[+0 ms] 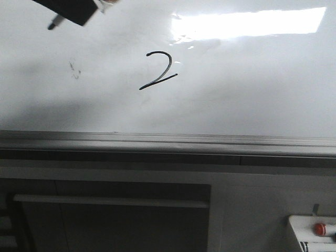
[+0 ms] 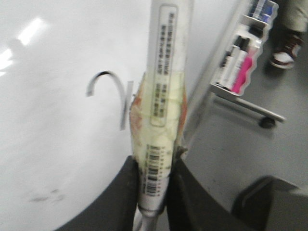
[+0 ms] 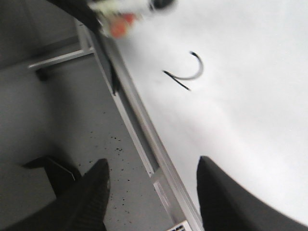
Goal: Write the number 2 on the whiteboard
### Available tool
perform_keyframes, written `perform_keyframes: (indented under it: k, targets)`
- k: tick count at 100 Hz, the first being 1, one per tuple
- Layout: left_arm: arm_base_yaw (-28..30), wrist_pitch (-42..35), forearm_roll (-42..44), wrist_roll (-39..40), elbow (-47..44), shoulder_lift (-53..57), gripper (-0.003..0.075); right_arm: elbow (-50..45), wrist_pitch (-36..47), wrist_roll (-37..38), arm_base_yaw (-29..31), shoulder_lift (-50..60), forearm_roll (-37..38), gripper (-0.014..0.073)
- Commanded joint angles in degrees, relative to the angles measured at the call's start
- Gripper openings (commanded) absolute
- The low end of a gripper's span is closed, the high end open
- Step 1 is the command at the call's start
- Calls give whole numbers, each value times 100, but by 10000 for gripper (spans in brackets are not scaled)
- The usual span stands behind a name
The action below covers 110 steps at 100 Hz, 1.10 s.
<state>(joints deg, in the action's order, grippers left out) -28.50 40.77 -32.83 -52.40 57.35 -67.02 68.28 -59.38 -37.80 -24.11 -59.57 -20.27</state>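
Next, my left gripper lets go of the white marker on the whiteboard (image 1: 8,31), at a spot past the dark specks and away from the 2.
The whiteboard (image 1: 252,94) fills the upper front view, glossy white with a grey rail along its lower edge. A black number 2 (image 1: 157,70) is drawn near its middle; it also shows in the left wrist view (image 2: 111,91) and the right wrist view (image 3: 186,73). My left gripper (image 2: 154,180) is shut on a white marker (image 2: 163,96) wrapped in tape. In the front view the gripper (image 1: 71,9) is at the top left, away from the 2, with the marker's dark tip (image 1: 54,23) off the board's drawn digit. My right gripper (image 3: 153,173) is open and empty over the board's rail.
Faint dark specks (image 1: 74,70) lie left of the 2. A bright light reflection (image 1: 252,23) sits at the upper right. A small white tray of markers, one with a red end (image 1: 319,229), is at the bottom right. The tray of markers (image 2: 243,57) stands beside the board.
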Motion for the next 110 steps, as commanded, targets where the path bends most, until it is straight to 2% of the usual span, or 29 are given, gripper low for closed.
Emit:
perform_keyframes:
  k: [1,20,31,81,91,110]
  targets:
    - [389,-799,89,674,-152,462,81,12,170,691,327,380,183,358]
    - [1368,-1715,45,1714,-1020,901,81,-403,320,767,584,870,183,358]
    - [1748,-2010,-280,1748,-1366,816,81,-544,305,767,584,930,183,358]
    - [1830,-2305,-318,1735,-1361,-104,87,-586,326,804,584,917,137,358]
    - [1830,-2178,-318,1735,-1289,-195,149,-586,316,804,584,917,137,358]
    - [1830,-2164,-277,1735,-1277,-179,352,-586,317,1028,584,917,148,352]
